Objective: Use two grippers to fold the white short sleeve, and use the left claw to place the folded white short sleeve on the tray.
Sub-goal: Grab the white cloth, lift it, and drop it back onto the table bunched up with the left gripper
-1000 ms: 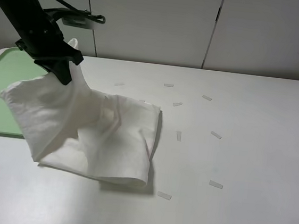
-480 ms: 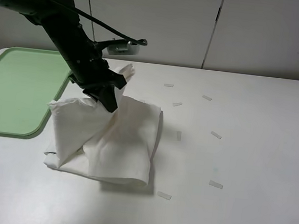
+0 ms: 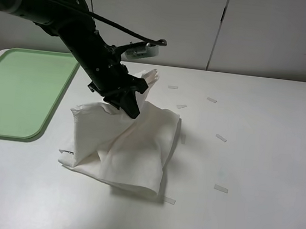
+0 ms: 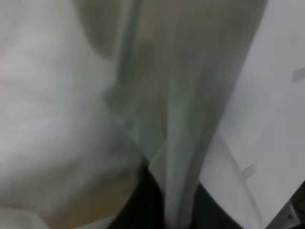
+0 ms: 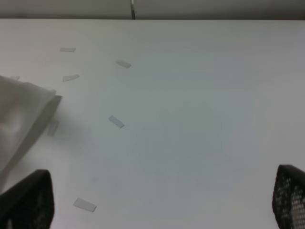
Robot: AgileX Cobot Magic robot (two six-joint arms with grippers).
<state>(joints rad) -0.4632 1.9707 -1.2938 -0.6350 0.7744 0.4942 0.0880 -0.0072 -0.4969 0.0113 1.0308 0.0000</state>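
Note:
Next, I lay the white short sleeve down and grip nearer the middle [image 3: 129,157], because my left gripper holds it by its far edge and a flap sags loose.
The white short sleeve [image 3: 130,150] lies folded and bunched on the table, with its upper edge lifted. My left gripper [image 3: 133,106] is shut on that lifted edge, above the shirt's far side. In the left wrist view the cloth [image 4: 95,95] fills the frame and dark jaws show at the bottom, closed on a fold. The pale green tray [image 3: 13,91] lies at the far left, apart from the shirt. My right gripper [image 5: 159,202] is open and holds nothing; it does not show in the exterior high view. The shirt's corner [image 5: 24,114] shows in the right wrist view.
Several small white tape strips [image 3: 220,137] lie scattered on the white table to the right of the shirt; they also show in the right wrist view [image 5: 116,121]. White cabinet doors [image 3: 162,22] stand behind the table.
My left gripper has swung right, away from the tray, with the shirt's edge in it. The shirt has been dragged right and no longer overlaps the tray.

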